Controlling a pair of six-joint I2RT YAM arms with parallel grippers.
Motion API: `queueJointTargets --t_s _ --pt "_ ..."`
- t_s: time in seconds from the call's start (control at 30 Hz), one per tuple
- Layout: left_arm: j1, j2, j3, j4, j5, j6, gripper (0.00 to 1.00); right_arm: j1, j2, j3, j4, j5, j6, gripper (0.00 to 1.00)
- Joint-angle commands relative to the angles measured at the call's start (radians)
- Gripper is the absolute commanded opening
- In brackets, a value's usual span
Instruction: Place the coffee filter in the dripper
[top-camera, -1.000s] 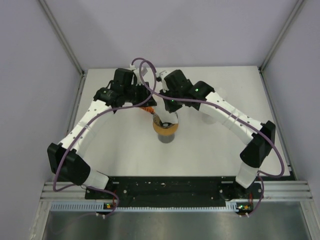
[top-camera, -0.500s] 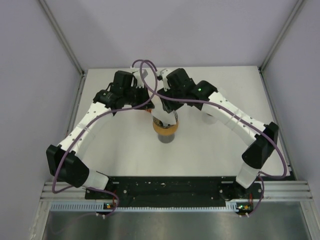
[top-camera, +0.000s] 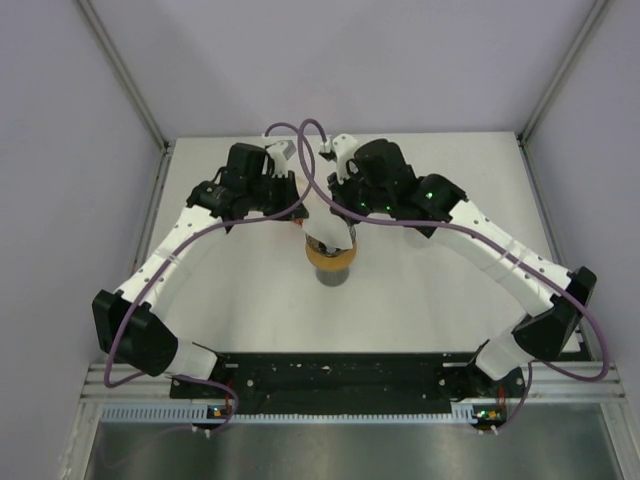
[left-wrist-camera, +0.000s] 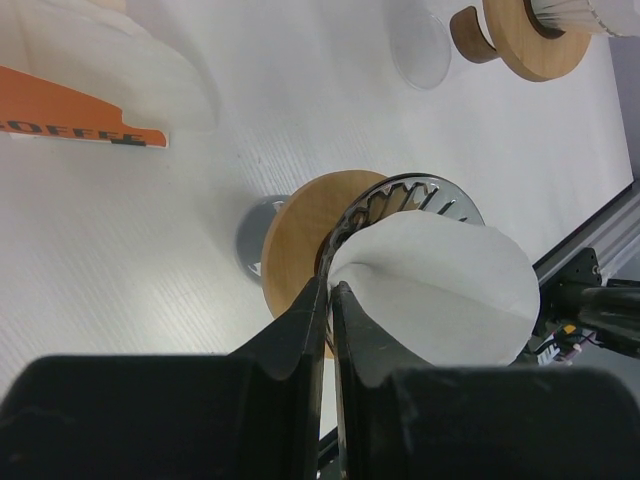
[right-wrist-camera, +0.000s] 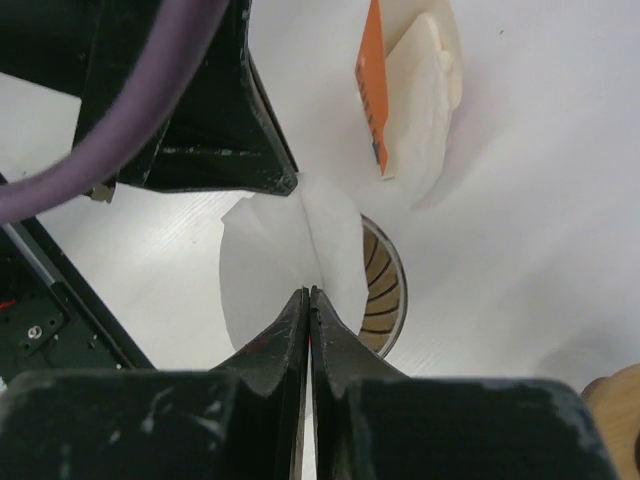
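Observation:
The coffee filter is sitting half folded above the dripper, so next my left gripper opens and takes the dripper's rim (left-wrist-camera: 336, 236) while my right gripper presses the filter down.
The white paper coffee filter (left-wrist-camera: 440, 290) hangs partly open over the dripper (left-wrist-camera: 295, 250), a ribbed glass cone in a wooden collar. In the top view the dripper (top-camera: 331, 260) stands mid-table with the filter (top-camera: 328, 236) on its far rim. My left gripper (left-wrist-camera: 330, 286) is shut on the filter's edge at the dripper's rim. My right gripper (right-wrist-camera: 308, 292) is shut on the filter's (right-wrist-camera: 265, 265) centre fold, with the dripper (right-wrist-camera: 385, 290) just beyond it. Both grippers meet above the dripper in the top view, left (top-camera: 303, 216) and right (top-camera: 345, 226).
A pack of filters with an orange label (left-wrist-camera: 80, 125) lies behind the dripper and also shows in the right wrist view (right-wrist-camera: 410, 95). A second wooden-collared dripper (left-wrist-camera: 535, 40) and a clear glass piece (left-wrist-camera: 420, 50) stand further right. Grey walls enclose the table.
My right arm has swung its elbow outward to the right and its wrist has shifted right above the dripper. The left arm has hardly moved. The filter stays over the dripper.

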Motion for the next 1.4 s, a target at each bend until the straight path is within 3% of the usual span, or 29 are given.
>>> queueJointTargets --t_s 0.0,0.23,0.3,0.43,0.6,0.77,0.9,1.1,1.37 --pt "0.000 -0.019 -0.006 0.051 0.021 0.012 0.12 0.010 -0.012 -0.083 0.091 -0.088 0.041 0.00" --pt "0.000 -0.022 -0.014 0.056 0.025 0.011 0.15 0.010 0.037 -0.144 0.094 -0.064 0.099 0.00" --pt "0.001 -0.023 -0.011 0.059 0.028 0.011 0.21 0.010 0.053 -0.158 0.093 -0.060 0.104 0.00" --pt "0.029 -0.005 0.052 0.024 0.080 0.021 0.43 0.012 0.088 -0.153 0.076 -0.094 0.104 0.00" --pt "0.104 0.017 0.106 -0.011 0.162 0.006 0.54 0.023 0.128 -0.115 0.003 -0.047 0.084 0.00" --pt "0.211 0.021 0.095 0.002 0.244 -0.049 0.55 0.044 0.194 -0.046 -0.079 0.004 0.064 0.00" --pt "0.256 -0.002 0.071 0.007 0.222 -0.074 0.57 0.072 0.255 0.011 -0.134 0.064 0.053 0.00" --pt "0.261 -0.042 0.019 -0.011 0.202 -0.100 0.57 0.075 0.343 0.101 -0.225 0.140 0.056 0.00" --pt "0.235 -0.137 -0.152 0.070 0.211 -0.176 0.58 0.076 0.398 0.133 -0.232 0.107 0.076 0.00"
